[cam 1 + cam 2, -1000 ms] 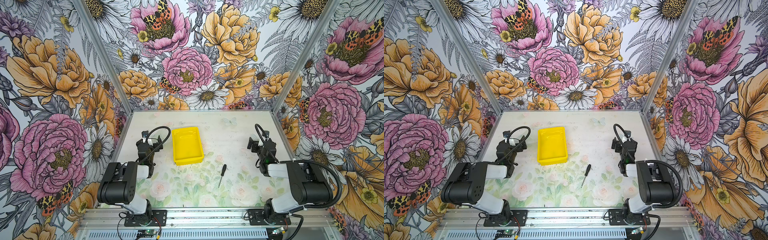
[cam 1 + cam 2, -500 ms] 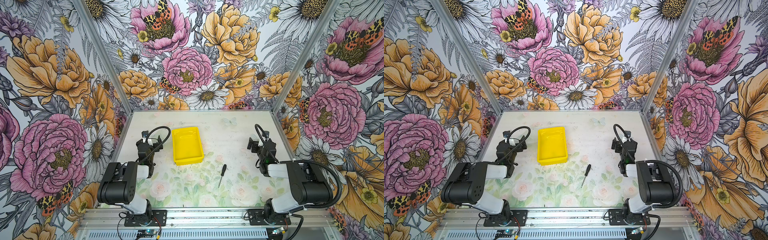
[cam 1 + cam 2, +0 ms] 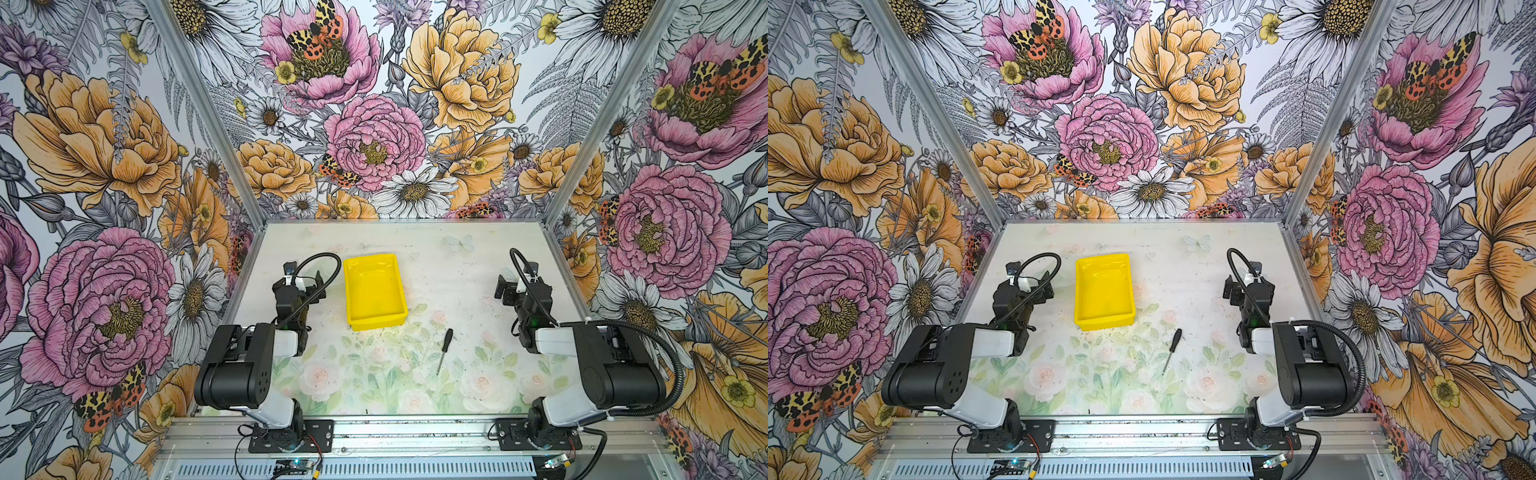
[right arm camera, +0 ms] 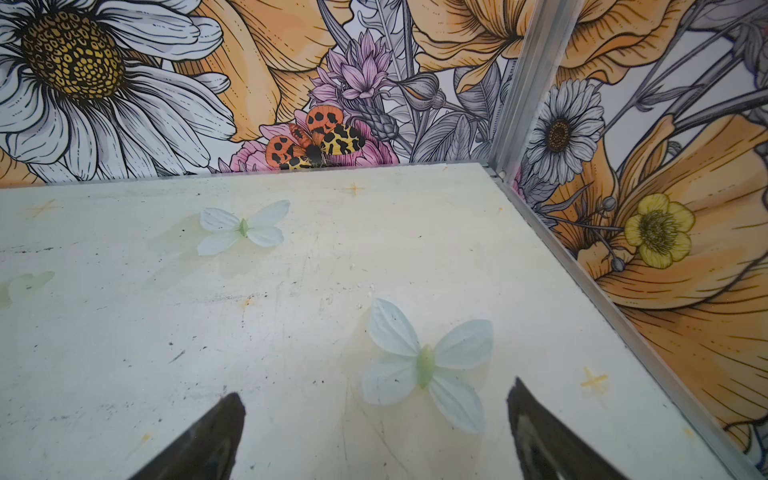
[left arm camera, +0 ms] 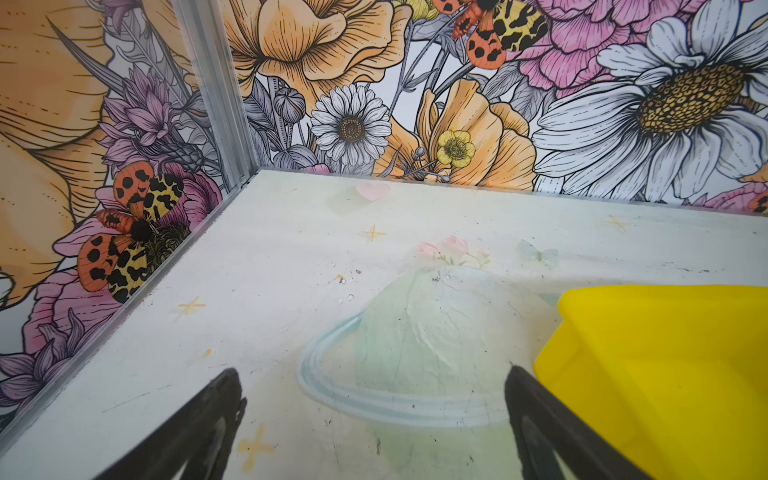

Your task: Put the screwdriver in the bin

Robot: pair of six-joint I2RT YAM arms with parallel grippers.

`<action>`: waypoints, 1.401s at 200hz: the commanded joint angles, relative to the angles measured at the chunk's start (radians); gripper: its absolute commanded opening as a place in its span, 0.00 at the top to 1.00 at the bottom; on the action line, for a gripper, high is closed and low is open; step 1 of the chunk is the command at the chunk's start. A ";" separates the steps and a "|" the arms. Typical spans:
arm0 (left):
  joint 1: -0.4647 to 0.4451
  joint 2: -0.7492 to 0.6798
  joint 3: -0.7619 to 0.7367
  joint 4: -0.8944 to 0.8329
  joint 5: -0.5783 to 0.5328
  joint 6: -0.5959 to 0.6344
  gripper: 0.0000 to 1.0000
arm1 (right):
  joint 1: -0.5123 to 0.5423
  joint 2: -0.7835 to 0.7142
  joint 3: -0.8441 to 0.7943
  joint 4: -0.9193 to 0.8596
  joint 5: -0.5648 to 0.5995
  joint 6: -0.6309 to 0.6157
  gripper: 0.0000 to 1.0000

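Note:
Next, my right gripper needs to go to the black handle (image 3: 447,340) of the screwdriver near the yellow bin and close there.
The screwdriver (image 3: 444,347) (image 3: 1173,349), black-handled with a thin silver shaft, lies flat on the table in both top views, handle toward the back. It lies just in front and to the right of the yellow bin (image 3: 376,322) (image 3: 1104,322), which holds nothing. My left gripper (image 3: 305,276) (image 5: 372,372) is raised above the table beside the bin's left side, open, with only bare table between its fingers. The left wrist view shows the bin (image 5: 665,353) next to one finger. My right gripper (image 3: 515,282) (image 4: 375,390) sits at the right, well clear of the screwdriver, open and holding nothing.
Floral walls with metal corner posts (image 3: 569,166) close in the table on three sides. A metal rail (image 3: 415,432) carrying both arm bases runs along the front edge. Printed butterflies (image 4: 424,365) mark the table surface.

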 commanded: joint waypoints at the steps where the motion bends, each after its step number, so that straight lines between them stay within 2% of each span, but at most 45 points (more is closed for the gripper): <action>1: -0.006 -0.044 -0.019 0.009 -0.027 0.004 0.01 | 0.001 -0.032 0.049 -0.074 -0.021 -0.020 0.01; 26: 0.003 -0.125 -0.015 -0.079 -0.034 -0.006 0.01 | 0.001 -0.076 0.128 -0.263 -0.019 -0.011 0.01; 51: 0.004 -0.229 -0.006 -0.210 -0.047 -0.025 0.01 | 0.004 -0.133 0.130 -0.321 -0.030 -0.001 0.01; 79: 0.004 -0.365 0.014 -0.407 -0.079 -0.071 0.01 | 0.019 -0.225 0.128 -0.431 0.026 0.034 0.01; 91: 0.002 -0.424 0.024 -0.489 -0.088 -0.112 0.01 | 0.029 -0.266 0.139 -0.510 0.061 0.053 0.01; 127: -0.010 -0.577 0.072 -0.757 -0.220 -0.285 0.01 | 0.072 -0.382 0.199 -0.788 0.138 0.141 0.01; 149: -0.050 -0.625 0.112 -0.877 -0.265 -0.325 0.01 | 0.105 -0.443 0.227 -0.920 0.151 0.205 0.01; 177: -0.095 -0.649 0.164 -1.008 -0.201 -0.350 0.01 | 0.161 -0.524 0.251 -1.048 0.143 0.294 0.01; 201: -0.121 -0.634 0.225 -1.121 -0.056 -0.359 0.01 | 0.197 -0.557 0.271 -1.147 0.088 0.326 0.01; 226: -0.151 -0.640 0.257 -1.205 0.027 -0.381 0.01 | 0.240 -0.538 0.304 -1.251 0.063 0.375 0.01; 247: -0.185 -0.680 0.271 -1.255 0.088 -0.386 0.01 | 0.279 -0.497 0.320 -1.279 0.001 0.412 0.01; 280: -0.231 -0.759 0.264 -1.317 0.231 -0.384 0.01 | 0.370 -0.455 0.324 -1.284 -0.002 0.419 0.01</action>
